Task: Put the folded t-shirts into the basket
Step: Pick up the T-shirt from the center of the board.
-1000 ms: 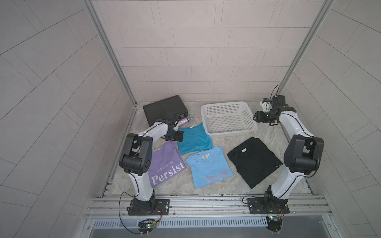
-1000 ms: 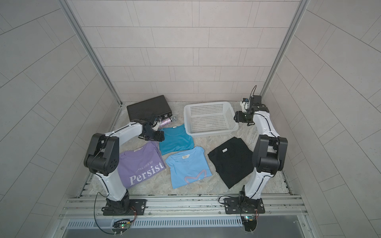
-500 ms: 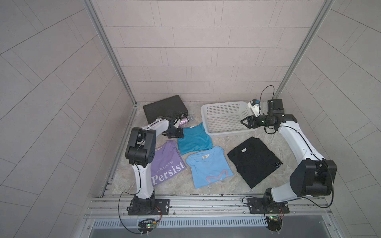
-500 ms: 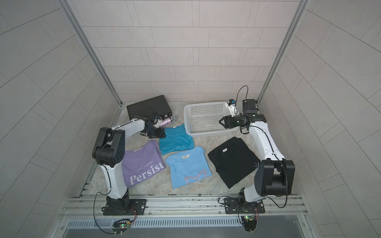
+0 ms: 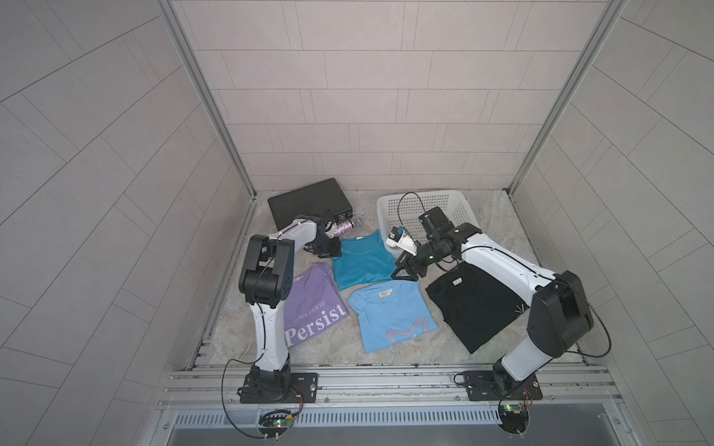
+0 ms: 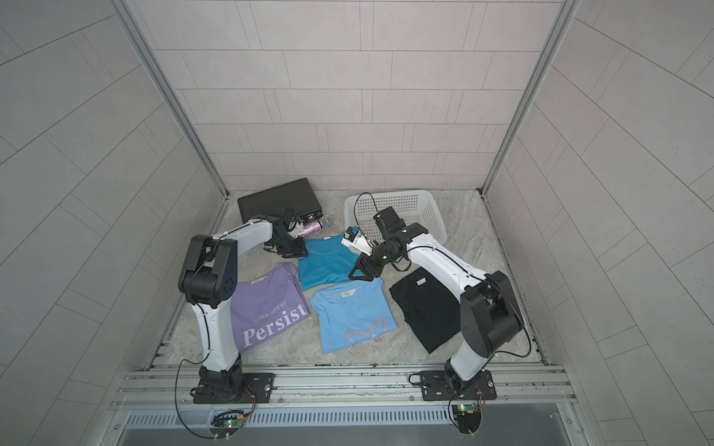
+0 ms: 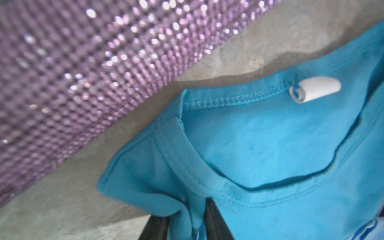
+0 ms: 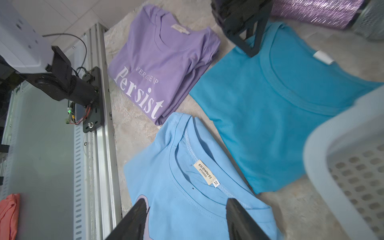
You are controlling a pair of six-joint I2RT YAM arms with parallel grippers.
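Observation:
The basket-side shoulder (image 5: pixel 377 237) (image 8: pixel 355 96) of the teal shirt, beside the shirt's collar, will be gripped by my right gripper, across from my left gripper.
Four folded t-shirts lie flat: teal (image 5: pixel 363 262) (image 6: pixel 328 262), light blue (image 5: pixel 390 316) (image 6: pixel 351 312), lilac "Persist" (image 5: pixel 313 305) (image 6: pixel 270 309) and black (image 5: pixel 475 305) (image 6: pixel 429 309). The white basket (image 5: pixel 425 197) (image 6: pixel 390 195) stands at the back right with no shirt in it. My left gripper (image 5: pixel 332 251) (image 7: pixel 187 224) is shut on the teal shirt (image 7: pixel 270 145) at its shoulder corner, fabric bunched between the fingers. My right gripper (image 5: pixel 405 272) (image 8: pixel 186 202) hangs open above the light blue shirt's (image 8: pixel 166 187) collar, near the teal shirt's (image 8: pixel 270 104) edge and beside the basket's front corner (image 8: pixel 332 145).
A black briefcase (image 5: pixel 309 200) lies at the back left. A glittery purple microphone (image 5: pixel 345 226) (image 7: pixel 83 72) lies between it and the teal shirt, close to my left gripper. The metal rail (image 5: pixel 386 378) runs along the front edge.
My left gripper has closed on the teal shirt's corner. My right arm has swung from the basket's right side across it to the gap between the teal and light blue shirts.

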